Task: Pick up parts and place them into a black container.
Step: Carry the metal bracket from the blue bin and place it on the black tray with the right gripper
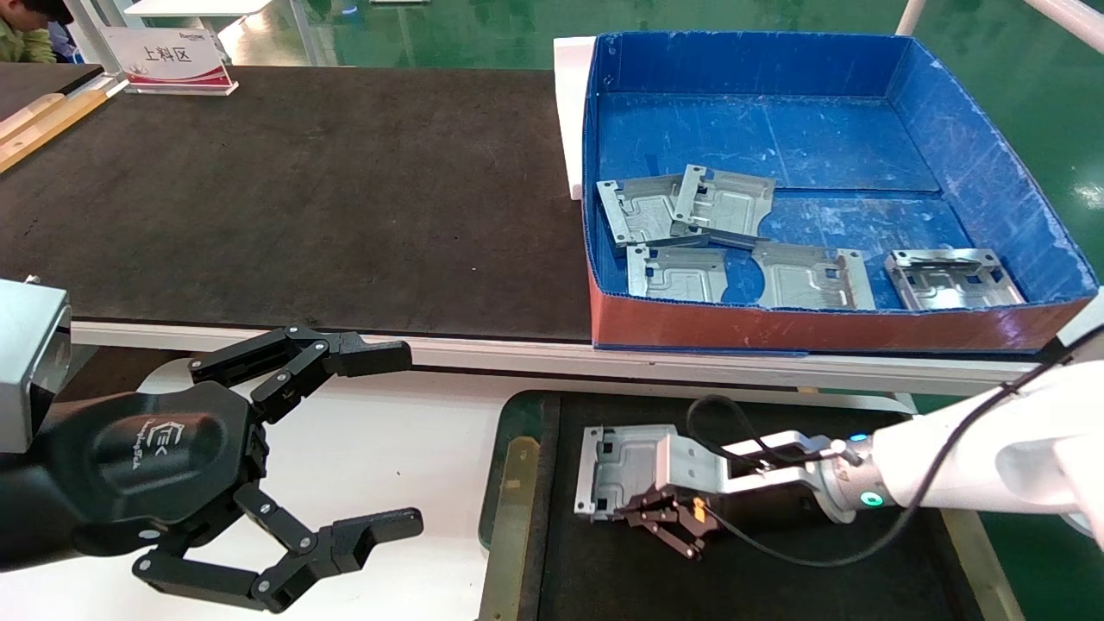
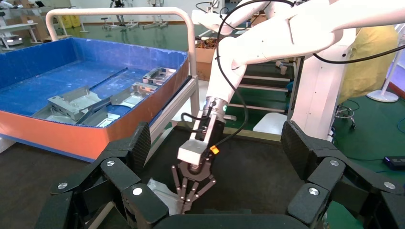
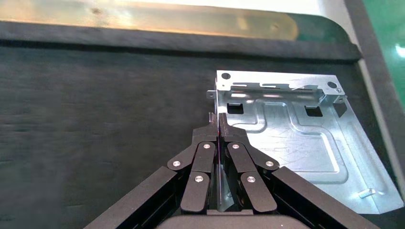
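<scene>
The robot's right gripper should release the silver-grey part on the bottom of the black container [image 1: 600, 470] [image 3: 285, 113], against the container's end by the brass strip. The part is now low in that container.
One silver-grey part [image 1: 614, 466] lies flat low in the black container [image 1: 507, 483], near its left end. My right gripper [image 1: 649, 511] is shut on the part's side edge. The right wrist view shows the jaws [image 3: 218, 125] pinching the thin bent edge of the part [image 3: 296, 143] over the matte floor [image 3: 95, 124]. I cannot tell whether the plate touches the floor. Several more parts [image 1: 690, 211] lie in the blue box [image 1: 992, 172]. My left gripper [image 1: 398, 435] hangs open and empty at the near left, apart from everything.
The blue box with a red front [image 2: 71, 136] stands on the long black table mat [image 1: 302, 190], behind the container. A white block [image 1: 570, 112] sits at the box's left side. A sign [image 1: 168, 56] stands at the back left.
</scene>
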Motion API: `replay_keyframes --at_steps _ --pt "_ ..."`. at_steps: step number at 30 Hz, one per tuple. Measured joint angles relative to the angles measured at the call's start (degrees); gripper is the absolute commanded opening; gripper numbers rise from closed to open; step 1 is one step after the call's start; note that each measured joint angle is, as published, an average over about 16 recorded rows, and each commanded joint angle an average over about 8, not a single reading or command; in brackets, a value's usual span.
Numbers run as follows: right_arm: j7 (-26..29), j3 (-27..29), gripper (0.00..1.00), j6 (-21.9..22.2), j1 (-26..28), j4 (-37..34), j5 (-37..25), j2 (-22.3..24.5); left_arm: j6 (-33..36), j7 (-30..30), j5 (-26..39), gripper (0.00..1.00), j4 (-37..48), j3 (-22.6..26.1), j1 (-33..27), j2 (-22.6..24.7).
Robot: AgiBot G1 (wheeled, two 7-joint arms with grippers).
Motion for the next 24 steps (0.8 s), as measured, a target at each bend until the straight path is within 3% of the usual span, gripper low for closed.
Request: replay_keyframes --at_steps 9,24 --pt "0.1 0.1 0.0 3.0 -0.3 -0.4 0.2 -1.7 0.0 0.0 0.0 1.0 0.0 0.0 0.0 0.0" --pt "0.2 0.2 0.0 3.2 -0.8 -0.1 0.3 -3.0 0.0 0.0 0.0 1.0 0.0 0.0 0.0 0.0"
